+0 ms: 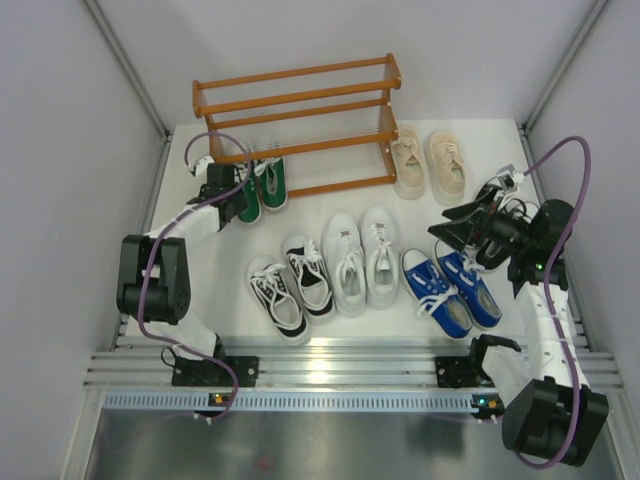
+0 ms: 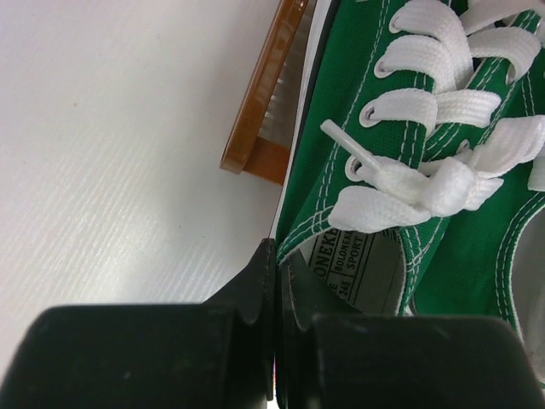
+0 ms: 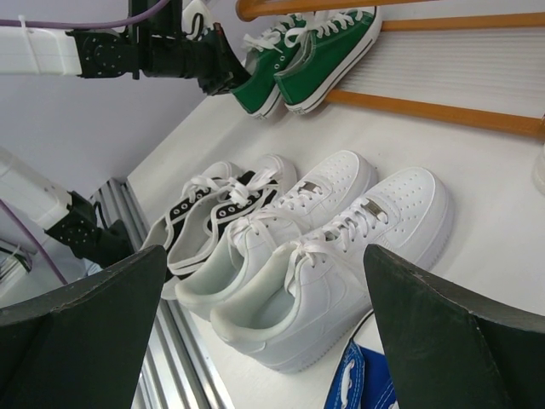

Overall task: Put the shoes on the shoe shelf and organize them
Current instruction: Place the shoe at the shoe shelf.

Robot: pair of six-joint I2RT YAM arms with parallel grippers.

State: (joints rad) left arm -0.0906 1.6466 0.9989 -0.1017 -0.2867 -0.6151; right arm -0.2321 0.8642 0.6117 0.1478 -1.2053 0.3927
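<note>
Next, my left gripper lets go of the green shoe on the lowest level of the shelf, where it is to sit snug (image 1: 247, 185) (image 2: 366, 175) beside the other green shoe.
The shoe shelf (image 1: 300, 110) stands at the back and its tiers hold only the green pair. The green pair (image 1: 262, 185) sits on the lowest tier with its toes under the rail above. My left gripper (image 1: 233, 197) is shut on the collar of the left green shoe (image 2: 366, 170), one finger inside the shoe opening (image 2: 277, 264). My right gripper (image 1: 452, 232) is open and empty, hovering above the blue pair (image 1: 452, 290), its fingers (image 3: 77, 332) framing the plain white pair (image 3: 341, 247). The black-and-white pair (image 1: 290, 288) lies left of the white pair (image 1: 360, 258). The beige pair (image 1: 430, 162) lies right of the shelf.
A dark shoe with white laces (image 1: 503, 200) is partly hidden behind my right arm at the table's right edge. Grey walls close in both sides. A metal rail (image 1: 330, 365) runs along the near edge. The shelf's foot (image 2: 268, 102) lies beside the green shoe.
</note>
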